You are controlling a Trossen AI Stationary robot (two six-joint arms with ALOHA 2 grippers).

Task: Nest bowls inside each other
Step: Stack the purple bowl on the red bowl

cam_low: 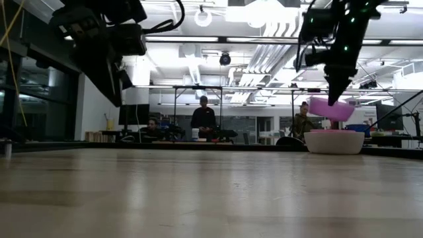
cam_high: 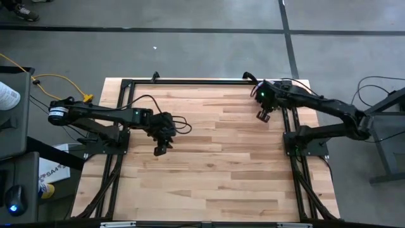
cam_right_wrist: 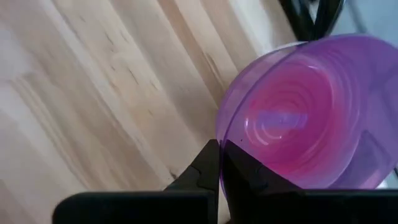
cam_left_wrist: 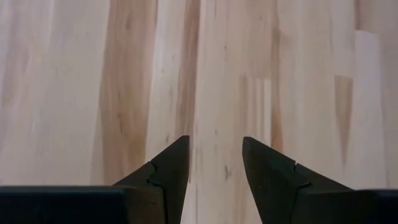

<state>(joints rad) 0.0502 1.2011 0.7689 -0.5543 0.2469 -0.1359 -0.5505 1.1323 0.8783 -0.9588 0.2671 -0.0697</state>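
Observation:
The robot's right gripper should release the purple bowl, now hanging tilted just above the white one, inside the white bowl (cam_high: 269, 95) (cam_right_wrist: 314, 107), nested within the red bowl that already sits there.
In the right wrist view a translucent purple bowl (cam_right_wrist: 305, 118) hangs in my right gripper (cam_right_wrist: 221, 149), which is shut on its rim. In the low view this purple bowl (cam_low: 330, 109) hangs tilted just above a white bowl (cam_low: 334, 143) that stands on its base on the table, a pinkish rim (cam_low: 334, 131) showing at its top. From above, my right gripper (cam_high: 263, 116) is near the table's far right corner. My left gripper (cam_high: 163, 147) hovers open over bare wood at the table's left, with nothing between its fingers (cam_left_wrist: 171, 165). My right gripper pinches the purple bowl's rim (cam_right_wrist: 225, 138) between its two fingers, one finger on the outer wall and the other inside the bowl. The fingers slant down from above. The bowl hangs tilted below them, clear of the table and of the white bowl.
Black frame rails (cam_high: 126, 107) run along the table's left, right and far edges. Bare wood (cam_high: 215, 171) fills the middle and near part. People (cam_low: 203, 119) sit and stand at desks in the room beyond the far edge.

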